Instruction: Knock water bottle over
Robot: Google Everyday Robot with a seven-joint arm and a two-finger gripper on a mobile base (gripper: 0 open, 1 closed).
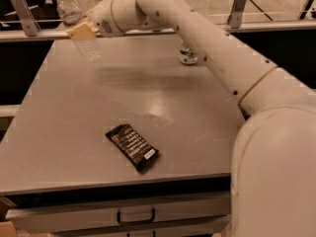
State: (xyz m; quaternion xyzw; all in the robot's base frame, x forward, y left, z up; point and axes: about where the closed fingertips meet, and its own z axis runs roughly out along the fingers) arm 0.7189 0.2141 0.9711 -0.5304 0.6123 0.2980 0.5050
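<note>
The water bottle will be released sideways on the grey table (155, 63) beside the white-and-green can.
The water bottle (90, 47) is clear ribbed plastic with a white cap. It is at the far left of the grey table (59, 132), and its top leans to the left. My gripper (82, 31) is at the end of the white arm that reaches across from the right. It is against the middle of the bottle and hides the label. The bottle's base is low over the tabletop near the far edge; I cannot tell if it touches.
A short white-and-green can (187, 56) stands at the far middle, partly hidden behind my arm. A black snack packet (132, 147) lies flat near the front edge. A drawer handle (135, 216) sits below the table front. Rail posts stand behind the table.
</note>
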